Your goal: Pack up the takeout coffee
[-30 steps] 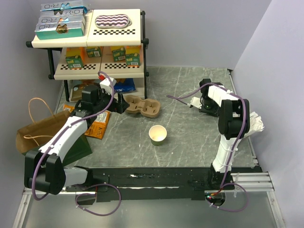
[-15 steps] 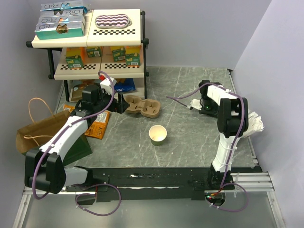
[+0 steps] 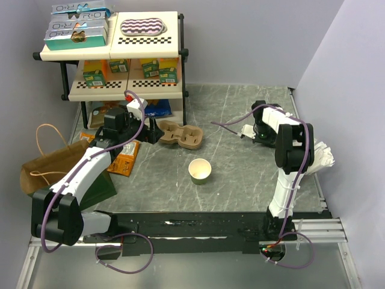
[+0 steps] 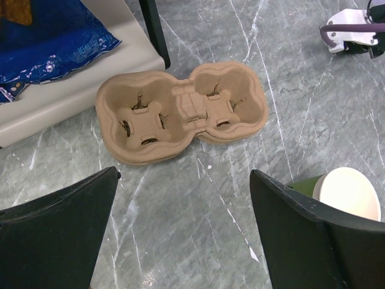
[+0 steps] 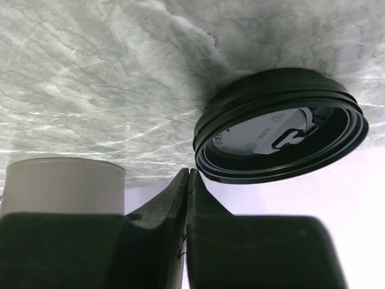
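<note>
The black lid's rim is beside my right gripper's closed, empty fingers; next I open them, move over and pinch its near edge (image 5: 200, 158).
The takeout coffee is a small green cup (image 3: 200, 170) with a cream inside. It stands open, without a lid, at the table's middle and shows at the right edge of the left wrist view (image 4: 349, 192). The brown pulp carrier (image 3: 180, 135) lies empty behind it (image 4: 180, 114). My left gripper (image 3: 151, 133) is open and empty (image 4: 183, 174), just left of the carrier. My right gripper (image 3: 260, 133) is at the back right, with its jaws pressed together on nothing (image 5: 190, 171). Its tip is beside the rim of a black lid (image 5: 280, 132).
A three-tier shelf (image 3: 114, 60) with boxes stands at the back left. A brown paper bag (image 3: 51, 165) and orange packets (image 3: 123, 159) lie at the left. A pale cup stack (image 5: 63, 183) stands by the right gripper. White paper (image 3: 323, 155) lies at the right edge.
The right gripper has shifted slightly by the black lid at the back right. The left arm, the cup and the carrier have not moved.
</note>
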### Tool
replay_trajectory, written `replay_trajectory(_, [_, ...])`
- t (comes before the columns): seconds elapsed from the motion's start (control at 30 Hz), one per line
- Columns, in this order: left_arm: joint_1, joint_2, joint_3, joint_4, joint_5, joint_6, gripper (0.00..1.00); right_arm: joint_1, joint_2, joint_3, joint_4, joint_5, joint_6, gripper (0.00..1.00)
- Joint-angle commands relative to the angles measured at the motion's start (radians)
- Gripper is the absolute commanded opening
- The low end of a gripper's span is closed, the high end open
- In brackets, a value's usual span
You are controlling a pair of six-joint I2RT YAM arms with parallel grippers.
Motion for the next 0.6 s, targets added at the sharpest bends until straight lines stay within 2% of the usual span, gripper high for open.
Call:
replay_trajectory(0.0, [0.000, -0.007, 0.013, 0.048, 0.011, -0.009, 0.97, -0.008, 0.005, 0.035, -0.020, 0.015, -0.011, 0.00])
replay_trajectory(0.27, [0.000, -0.007, 0.008, 0.054, 0.013, -0.014, 0.97, -0.009, -0.038, 0.036, -0.020, 0.003, -0.029, 0.00])
replay_trajectory(0.33, [0.000, -0.004, 0.008, 0.054, 0.014, -0.016, 0.97, -0.009, -0.043, 0.035, -0.023, 0.003, -0.041, 0.05])
replay_trajectory(0.37, [0.000, -0.006, 0.010, 0.053, 0.016, -0.014, 0.97, -0.008, -0.047, 0.029, -0.021, 0.003, -0.045, 0.10])
replay_trajectory(0.4, [0.000, -0.006, 0.010, 0.053, 0.014, -0.012, 0.97, -0.008, -0.053, 0.024, -0.015, 0.006, -0.048, 0.18])
replay_trajectory(0.43, [0.000, -0.006, 0.010, 0.053, 0.014, -0.011, 0.97, -0.008, -0.058, 0.020, -0.004, 0.006, -0.060, 0.22])
replay_trajectory(0.57, [-0.002, -0.004, 0.006, 0.056, 0.013, -0.011, 0.97, -0.008, -0.063, 0.007, 0.011, 0.020, -0.077, 0.27])
